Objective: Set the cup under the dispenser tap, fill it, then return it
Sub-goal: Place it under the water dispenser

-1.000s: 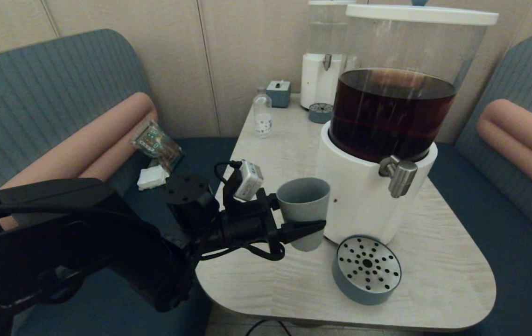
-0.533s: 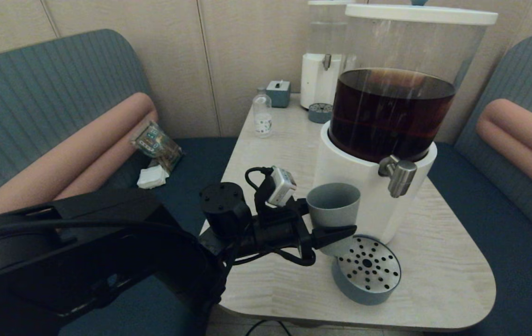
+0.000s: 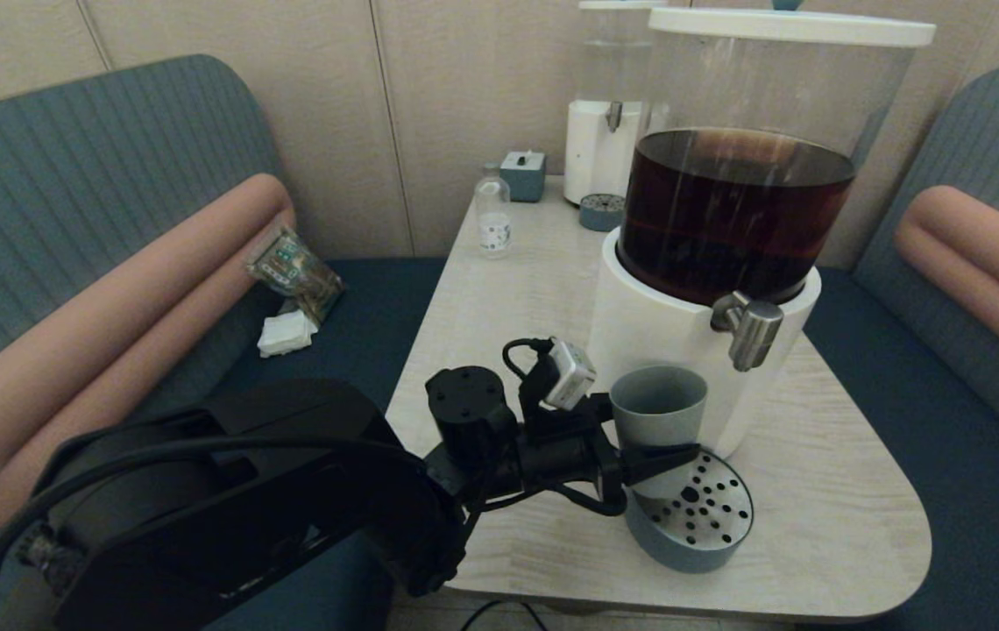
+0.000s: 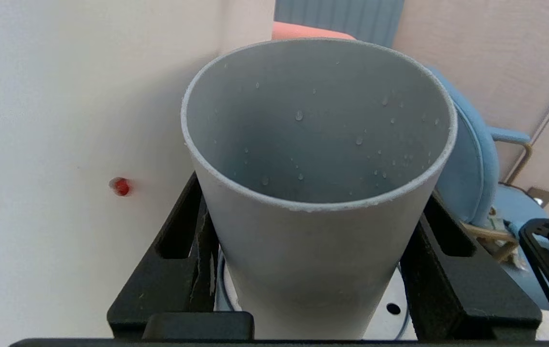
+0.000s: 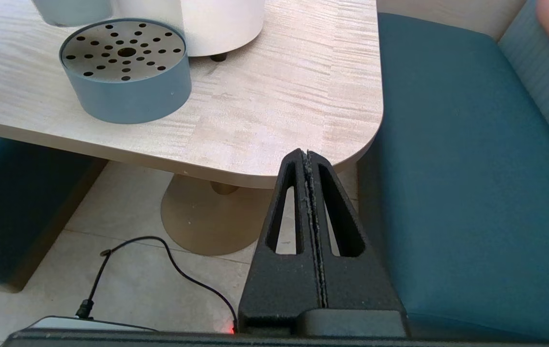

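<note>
My left gripper has the grey-green cup, which now hangs over the drip tray. Next, I set it down near the middle of the perforated drip tray [image 3: 707, 505].
My left gripper [image 3: 653, 460] is shut on the grey-green cup [image 3: 659, 412], which stands upright and has only droplets inside [image 4: 318, 144]. The cup hangs over the left part of the perforated drip tray [image 3: 705, 513], close against the white base of the dark-drink dispenser [image 3: 648, 342]. The brushed-steel tap [image 3: 749, 329] juts out above and to the right of the cup's rim, not over it. My right gripper [image 5: 308, 159] is shut and parked low, off the table's front right corner.
A second dispenser of clear liquid [image 3: 605, 105] with its own small drip tray [image 3: 601, 212], a small glass bottle [image 3: 492, 219] and a grey box [image 3: 523, 173] stand at the back of the table [image 3: 815, 491]. Bench seats flank it. A cable [image 5: 159, 250] lies on the floor.
My left arm has carried the cup to the right and lower, from beside the dispenser's base to over the drip tray's left part.
</note>
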